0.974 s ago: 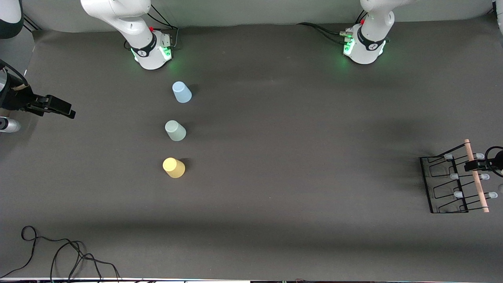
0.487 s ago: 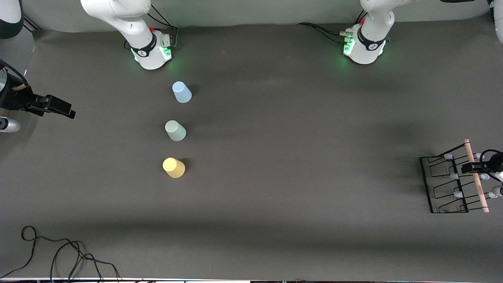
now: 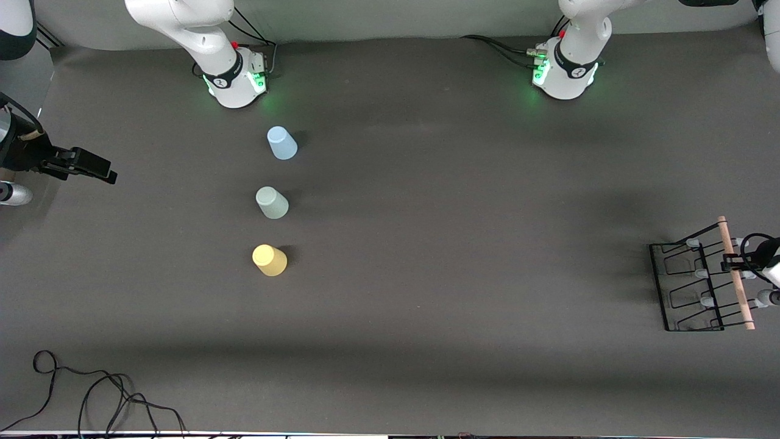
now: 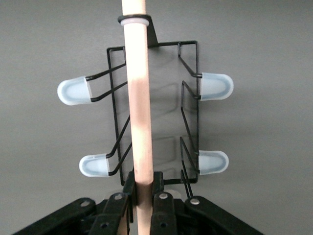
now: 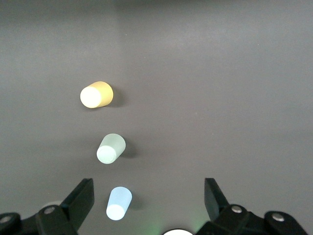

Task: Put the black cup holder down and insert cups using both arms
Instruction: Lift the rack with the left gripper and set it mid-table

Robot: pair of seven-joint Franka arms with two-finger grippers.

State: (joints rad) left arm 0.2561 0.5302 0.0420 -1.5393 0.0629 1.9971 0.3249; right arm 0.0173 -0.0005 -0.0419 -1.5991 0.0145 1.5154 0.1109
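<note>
Next, my left gripper sets the black cup holder down on the open table (image 3: 398, 206), at a spot that lies across from the pale green cup.
The black cup holder (image 3: 688, 286) stands at the left arm's end of the table, its wooden rod handle (image 3: 737, 274) on top. My left gripper (image 3: 734, 263) is shut on that rod; the left wrist view shows the fingers (image 4: 158, 182) clamped on the rod (image 4: 138, 98) above the wire rack (image 4: 188, 105). The light blue cup (image 3: 282, 143), pale green cup (image 3: 272, 203) and yellow cup (image 3: 269, 260) stand upside down in a row in front of the right arm's base. My right gripper (image 3: 91, 167) is open, high over the right arm's end; its wrist view (image 5: 148, 188) shows the cups below.
The glowing bases of the right arm (image 3: 234, 79) and left arm (image 3: 567, 73) stand along the table's edge farthest from the front camera. Loose black cables (image 3: 91, 396) lie at the near edge toward the right arm's end. A silver part of the arm is near the right gripper.
The left gripper has settled lower on the rod handle and the holder has shifted slightly. The right arm and the cups have not moved.
</note>
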